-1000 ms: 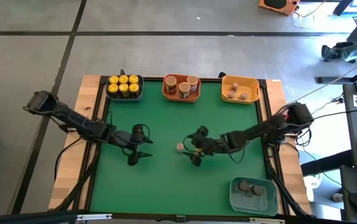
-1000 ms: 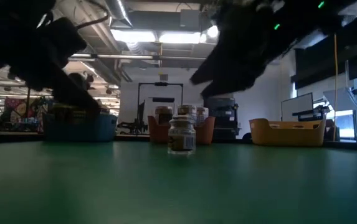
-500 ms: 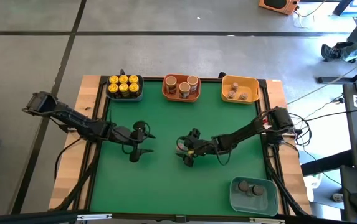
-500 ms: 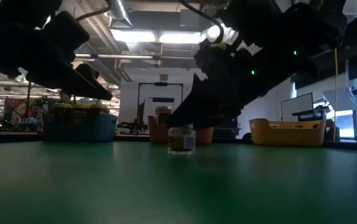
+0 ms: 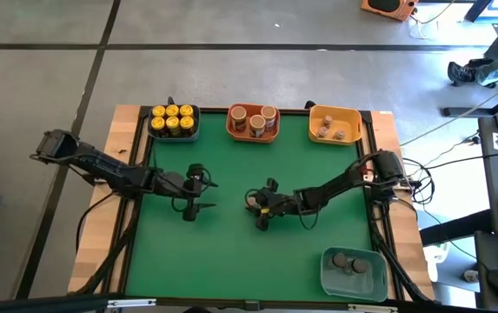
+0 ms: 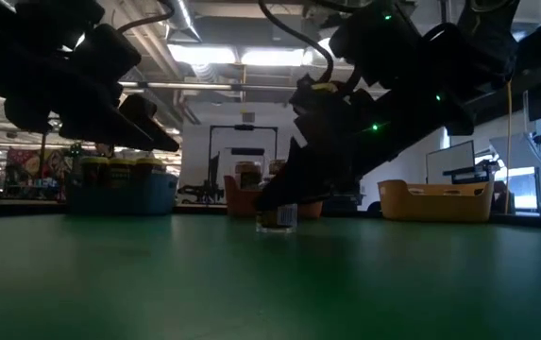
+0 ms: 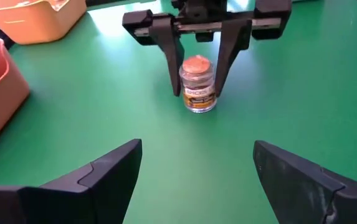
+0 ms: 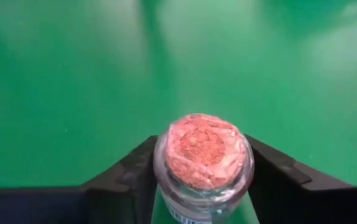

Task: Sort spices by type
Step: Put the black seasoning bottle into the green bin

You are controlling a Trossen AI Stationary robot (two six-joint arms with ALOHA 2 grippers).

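Note:
The robot's right gripper will release the small spice jar among the tiny jars in the yellow bin (image 5: 328,132).
A small glass spice jar (image 7: 197,87) with a reddish cork top (image 8: 204,148) stands upright on its base on the green mat, near the table's middle. My right gripper (image 5: 259,209) reaches in from the right, with one finger on each side of the jar. My left gripper (image 5: 203,196) hovers open a short way to the jar's left, facing it and touching nothing. In the low view the right gripper (image 6: 289,194) hides most of the jar (image 6: 277,219). My right gripper pinches the jar between its two fingers, at the glass just below the cork top (image 8: 159,163). One finger (image 7: 173,62) is on each side. The fingers slant down from the table's right. The jar stands upright with its base (image 7: 198,107) on the mat.
Along the far edge stand a blue bin (image 5: 173,132) of yellow-lidded jars, an orange bin (image 5: 231,123) of tan-lidded jars and a yellow bin (image 5: 350,115) of tiny jars. A pale blue bin (image 5: 328,276) with grey-topped jars sits at the near right corner. Open mat surrounds the jar.
My right gripper has moved toward the table's left edge and come down, from beside and above the jar until its fingers stand on either side of it. The jar has kept its place on the mat.

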